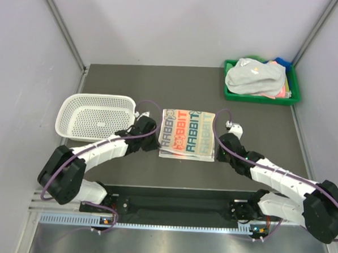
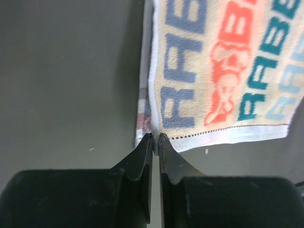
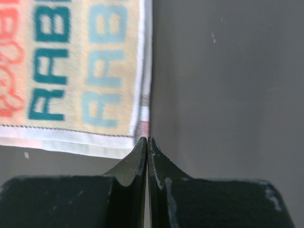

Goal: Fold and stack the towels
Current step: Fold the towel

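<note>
The closed fingers of my right gripper are at the towel's outer edge, so that gripper should open, move inward and pinch the top layer's corner (image 3: 132, 138) before folding.
A folded white towel with coloured RABBIT letters (image 1: 188, 133) lies flat in the middle of the dark table. My left gripper (image 1: 155, 141) is at its near left corner. In the left wrist view the jaws (image 2: 156, 136) are shut with a bit of the towel's white hem (image 2: 223, 71) pinched between the tips. My right gripper (image 1: 217, 149) is at the near right corner. In the right wrist view its jaws (image 3: 147, 139) are shut right on the towel's corner edge (image 3: 71, 71). More towels, a grey-white one (image 1: 251, 78) on top, are heaped in the green tray.
The green tray (image 1: 260, 99) stands at the far right corner, with blue (image 1: 282, 63) and pink-orange cloth showing under the heap. A white perforated basket (image 1: 93, 117) stands at the left, close to my left arm. Grey walls enclose the table.
</note>
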Controlling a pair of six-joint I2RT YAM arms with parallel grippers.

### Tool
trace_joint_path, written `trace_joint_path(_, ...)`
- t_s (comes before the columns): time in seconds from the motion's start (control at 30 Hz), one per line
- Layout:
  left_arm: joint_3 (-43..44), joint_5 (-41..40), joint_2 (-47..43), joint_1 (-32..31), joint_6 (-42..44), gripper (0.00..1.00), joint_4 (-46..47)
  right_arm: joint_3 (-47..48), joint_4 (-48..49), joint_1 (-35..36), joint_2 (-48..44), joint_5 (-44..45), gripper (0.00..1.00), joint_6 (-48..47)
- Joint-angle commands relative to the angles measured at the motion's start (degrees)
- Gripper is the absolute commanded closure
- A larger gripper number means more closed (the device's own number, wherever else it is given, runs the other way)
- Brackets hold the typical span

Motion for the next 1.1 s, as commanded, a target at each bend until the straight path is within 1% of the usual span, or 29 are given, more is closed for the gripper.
trace_joint_path(0.0,-3.6,-0.1,0.3,-0.4,-0.3,1.0,3.1,-2.6,3.0,0.9,1.2,-0.1,1.0,1.3)
trace_joint_path(0.13,-6.1,0.3,2.5,-1.4,-1.2,1.0,6.2,-4.0,5.4,0.8,2.7,-0.3,1.0,1.8)
trace_joint_path(0.3,-6.6,-0.1,3.7,-2.5,-1.7,1.0,7.3,-4.7,6.4,0.9,3.4,-0.5,1.0,2.2)
trace_joint_path(0.4,-6.4,-0.2,3.2,-2.7,-1.8,1.0,7.2,-4.7,5.5,0.9,2.0,-0.2,0.95,2.4)
trace_joint_path(0.53,-5.9,-0.4,3.3,-2.7,-1.7,1.0,6.8,-4.4,3.8,1.3,-1.4,0.5,0.82,2.8)
trace_joint_path(0.63,-5.7,-0.5,3.6,-2.7,-1.7,1.0,6.8,-3.6,3.3,1.9,-2.0,0.3,0.77,2.7)
trace_joint_path(0.87,-4.9,-0.7,3.7,-2.7,-1.6,1.0,6.3,0.4,3.9,5.0,4.6,2.2,0.76,3.0)
trace_joint_path(1.07,-4.0,-1.0,3.6,-2.7,-1.1,1.0,5.4,1.7,5.3,5.7,8.4,3.0,0.76,3.3)
